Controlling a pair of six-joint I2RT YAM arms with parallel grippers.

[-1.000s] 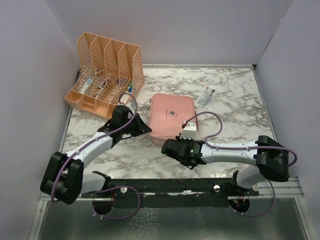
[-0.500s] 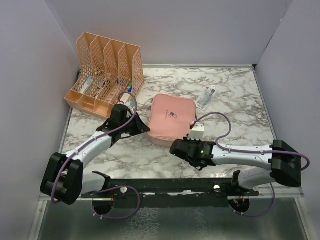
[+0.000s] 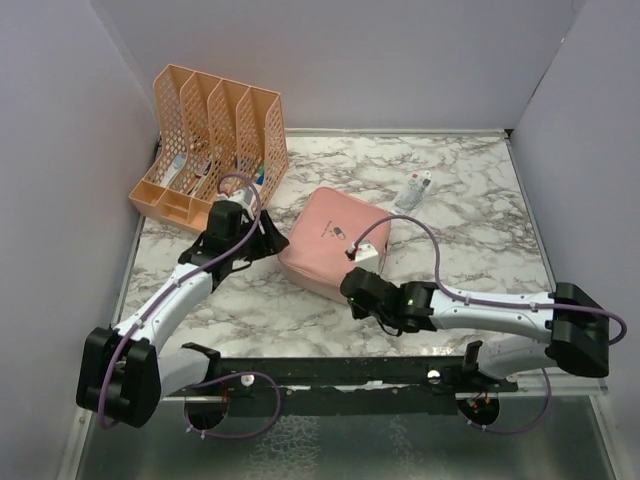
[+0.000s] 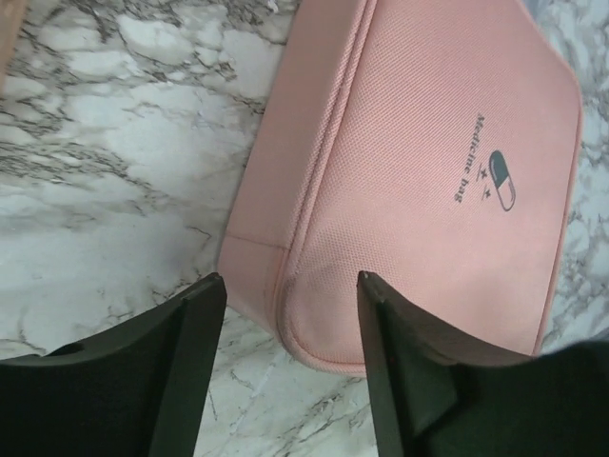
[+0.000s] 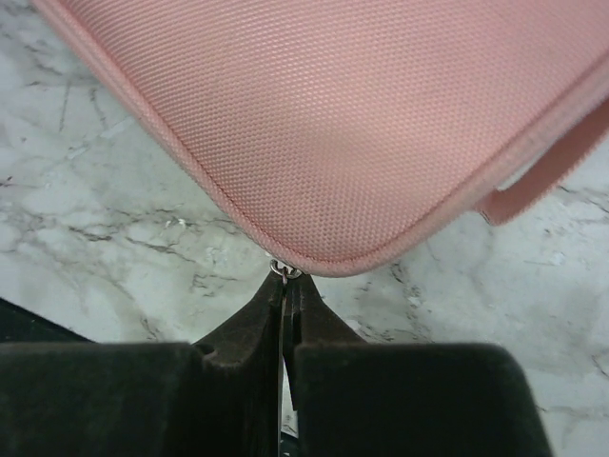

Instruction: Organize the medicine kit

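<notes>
The kit's corner is loose in my open left gripper, so my left gripper will pinch the seamed edge [image 4: 297,246] before my right gripper pulls the zipper.
The pink medicine kit [image 3: 322,243] lies zipped, turned diagonally on the marble table [image 3: 470,240]. Its pill logo faces up in the left wrist view, on the medicine kit [image 4: 419,171]. My left gripper [image 3: 272,240] is at the kit's left corner and stands open. In the left wrist view that corner lies between the left gripper [image 4: 290,293] fingers, without contact. My right gripper [image 3: 350,282] is at the kit's near corner. Up close, the right gripper [image 5: 286,278] is shut on the small metal zipper pull ring [image 5: 284,270] under the kit's [image 5: 362,124] rounded edge.
An orange perforated file rack [image 3: 215,145] holding small items stands at the back left, just behind the left arm. A small white tube or packet [image 3: 413,190] lies at the back right. Walls close in the table on the left, the back and the right.
The left gripper has opened and drawn back from the kit. The right gripper moved slightly right and up, and the kit has turned to lie diagonally.
</notes>
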